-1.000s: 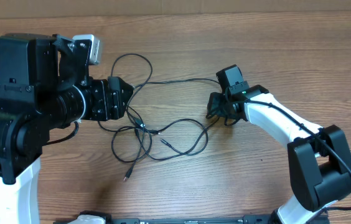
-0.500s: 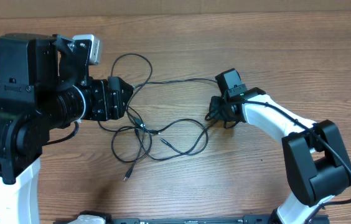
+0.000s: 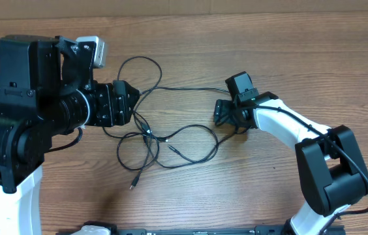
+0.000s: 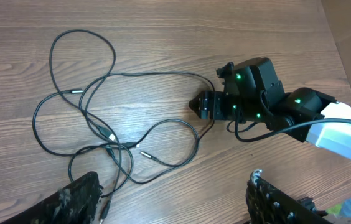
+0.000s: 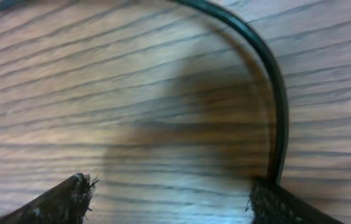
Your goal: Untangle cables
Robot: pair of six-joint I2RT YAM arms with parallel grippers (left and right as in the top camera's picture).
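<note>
The black tangle has an end farthest from my left gripper. Next, my right gripper closes on the cable's outer bend (image 3: 243, 130) (image 5: 278, 169) there.
The cables (image 3: 150, 134) are thin black cords lying in tangled loops on the wooden table between the two arms; the left wrist view shows the cables (image 4: 101, 124) with small plugs at loose ends. My left gripper (image 3: 132, 104) hovers open over the tangle's left side, its jaws (image 4: 175, 199) wide apart with nothing between them. My right gripper (image 3: 217, 113) sits at the tangle's right end, low over the table, open. In the right wrist view one cable strand (image 5: 276, 99) curves down to the right finger (image 5: 287, 204) of that gripper (image 5: 172, 194); only bare wood lies between the jaws.
Wooden table (image 3: 269, 52) stretches all around. The left arm's bulky black body (image 3: 21, 111) fills the left side. The right arm's white link (image 3: 288, 127) and base (image 3: 334, 176) stand at the lower right. A loose plug end (image 3: 132, 186) lies toward the front.
The right gripper's jaws were part open and have now spread wider at the cable's right end; the strand there shifted slightly. The left arm has not moved.
</note>
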